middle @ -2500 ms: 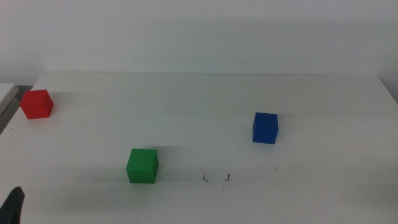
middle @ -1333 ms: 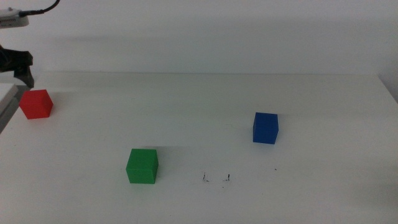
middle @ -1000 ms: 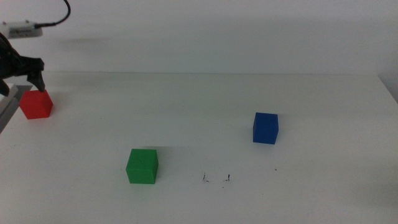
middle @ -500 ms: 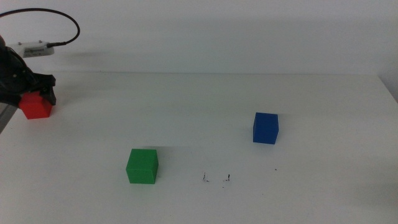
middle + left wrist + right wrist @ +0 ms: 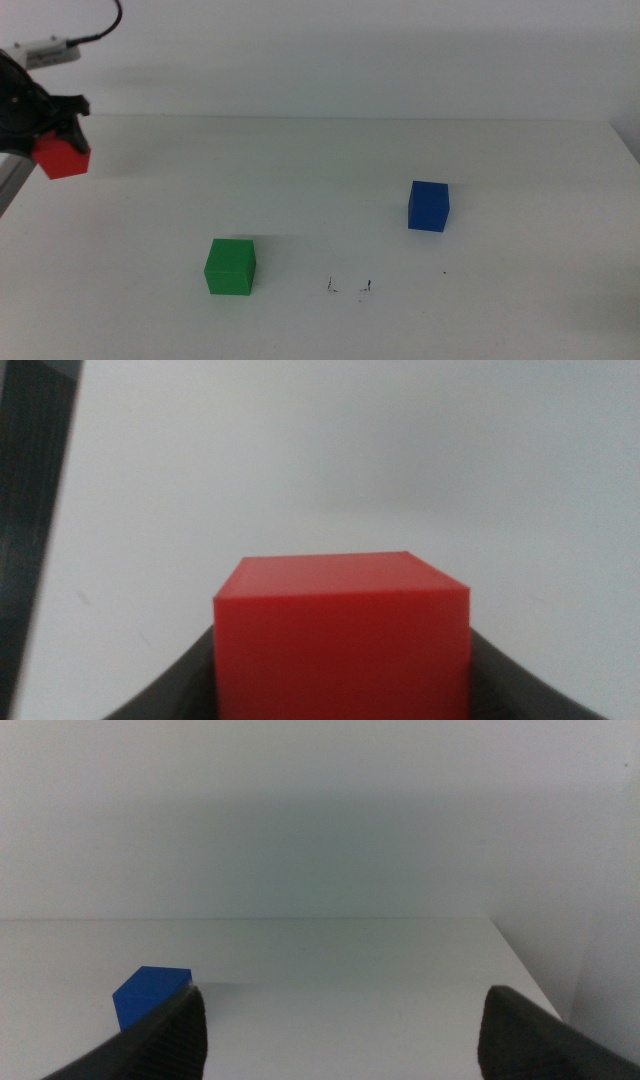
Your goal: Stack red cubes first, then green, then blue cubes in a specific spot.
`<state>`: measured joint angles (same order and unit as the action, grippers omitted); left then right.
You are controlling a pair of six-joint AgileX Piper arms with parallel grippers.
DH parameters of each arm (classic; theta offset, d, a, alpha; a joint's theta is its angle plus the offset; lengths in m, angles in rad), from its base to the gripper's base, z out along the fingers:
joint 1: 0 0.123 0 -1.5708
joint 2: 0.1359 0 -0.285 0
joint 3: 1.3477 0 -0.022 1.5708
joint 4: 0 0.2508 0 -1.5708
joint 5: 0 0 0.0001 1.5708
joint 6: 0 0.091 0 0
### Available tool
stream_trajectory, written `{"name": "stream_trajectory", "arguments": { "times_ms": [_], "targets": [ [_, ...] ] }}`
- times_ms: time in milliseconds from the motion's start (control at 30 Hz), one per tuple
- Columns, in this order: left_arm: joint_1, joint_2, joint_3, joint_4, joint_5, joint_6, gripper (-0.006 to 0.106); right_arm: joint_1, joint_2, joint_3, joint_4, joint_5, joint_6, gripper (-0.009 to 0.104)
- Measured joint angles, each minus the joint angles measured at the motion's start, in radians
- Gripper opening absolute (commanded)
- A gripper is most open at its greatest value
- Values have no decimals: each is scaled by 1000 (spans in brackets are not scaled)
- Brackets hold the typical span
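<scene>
I should let go of the red cube with my left gripper on the two small black marks [image 5: 349, 266] between the green and blue cubes.
My left gripper [image 5: 52, 132] is at the table's far left, shut on the red cube [image 5: 64, 160] and holding it a little above the tabletop. In the left wrist view the red cube [image 5: 340, 622] fills the space between the jaws. The green cube [image 5: 230, 267] sits left of centre near the front. The blue cube [image 5: 428, 206] sits right of centre; it also shows in the right wrist view [image 5: 148, 996]. The spot's two small black marks [image 5: 348, 286] lie on bare tabletop between the green and blue cubes. My right gripper [image 5: 345, 1042] is open, empty, and out of the middle view.
A grey strip [image 5: 8, 182] runs along the table's left edge just below the left gripper; it shows as a dark band in the left wrist view [image 5: 35, 510]. A white wall stands behind the table's far edge.
My left gripper came in from the left, came down around the red cube, shut on it and has lifted it slightly off the table. The green and blue cubes have not moved.
</scene>
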<state>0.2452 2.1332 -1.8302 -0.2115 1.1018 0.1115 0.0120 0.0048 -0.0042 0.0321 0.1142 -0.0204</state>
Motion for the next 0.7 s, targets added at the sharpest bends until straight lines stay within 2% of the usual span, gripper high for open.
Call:
{"name": "stream_trajectory", "arguments": {
  "times_ms": [100, 200, 300, 367, 500, 700],
  "targets": [
    [-90, -228, 259, 50, -144, -131, -1, 0, 0, 0, 0, 0, 0, 93],
    [-241, -402, 429, 173, -169, -350, 0, 0, 0, 0, 0, 0, 0, 93],
    [-426, -487, 479, 279, -114, -559, 1, 0, 0, 0, 0, 0, 0, 93],
    [-556, -503, 484, 317, -102, -648, 3, 0, 0, 0, 0, 0, 0, 93],
    [-759, -479, 484, 329, -124, -773, 4, 0, 0, 0, 0, 0, 0, 93],
    [-929, -382, 465, 329, -181, -872, 4, 0, 0, 0, 0, 0, 0, 93]
  ]
}}
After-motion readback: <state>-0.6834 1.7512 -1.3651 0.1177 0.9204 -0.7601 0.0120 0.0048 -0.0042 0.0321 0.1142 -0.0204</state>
